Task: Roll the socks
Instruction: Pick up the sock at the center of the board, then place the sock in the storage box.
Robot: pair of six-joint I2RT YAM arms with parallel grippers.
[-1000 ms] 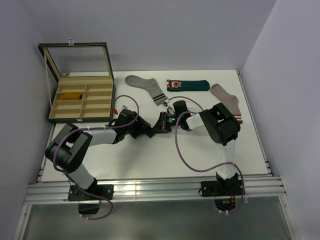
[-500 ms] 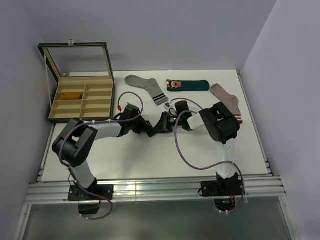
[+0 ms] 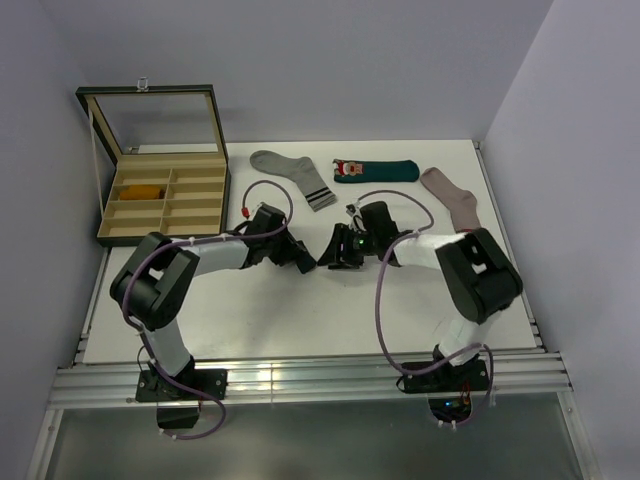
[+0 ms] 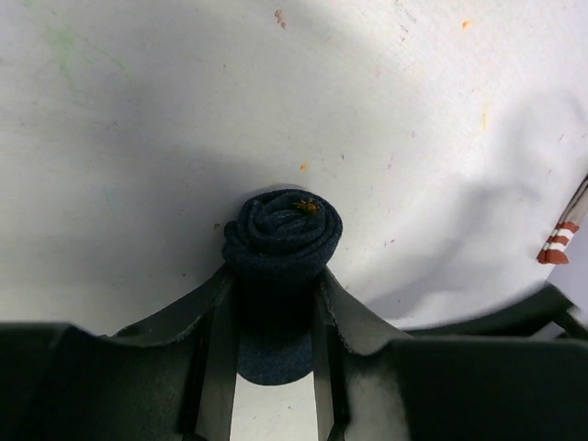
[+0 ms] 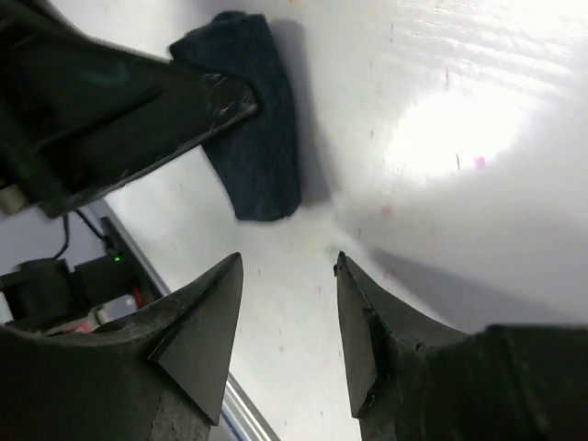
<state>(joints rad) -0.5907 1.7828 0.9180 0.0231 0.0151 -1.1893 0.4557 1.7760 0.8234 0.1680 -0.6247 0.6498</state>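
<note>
Next, my left gripper drops the navy sock in the box compartment (image 3: 147, 210) just in front of the mustard-orange sock.
The navy sock (image 4: 282, 231) is wound into a tight roll lying on the white table. My left gripper (image 4: 276, 276) is shut on it, one finger on each side of the roll. In the right wrist view the same roll (image 5: 255, 152) lies ahead of my right gripper (image 5: 288, 265), which is open with only bare table between its fingers. In the top view both grippers meet at mid-table, left gripper (image 3: 303, 262) and right gripper (image 3: 333, 257), and hide the roll. The dark teal sock (image 3: 376, 170) lies flat at the back. A mustard-orange sock (image 3: 141, 191) sits in the box.
An open compartment box (image 3: 165, 215) with a raised glass lid stands at the back left. A grey striped sock (image 3: 292, 173) lies beside the teal one. A pinkish-beige sock (image 3: 454, 203) lies at the back right. Its red-striped cuff (image 4: 559, 244) shows in the left wrist view.
My left gripper has closed on the navy roll. My right gripper has opened, let go of the roll and drawn back a little to the right.
</note>
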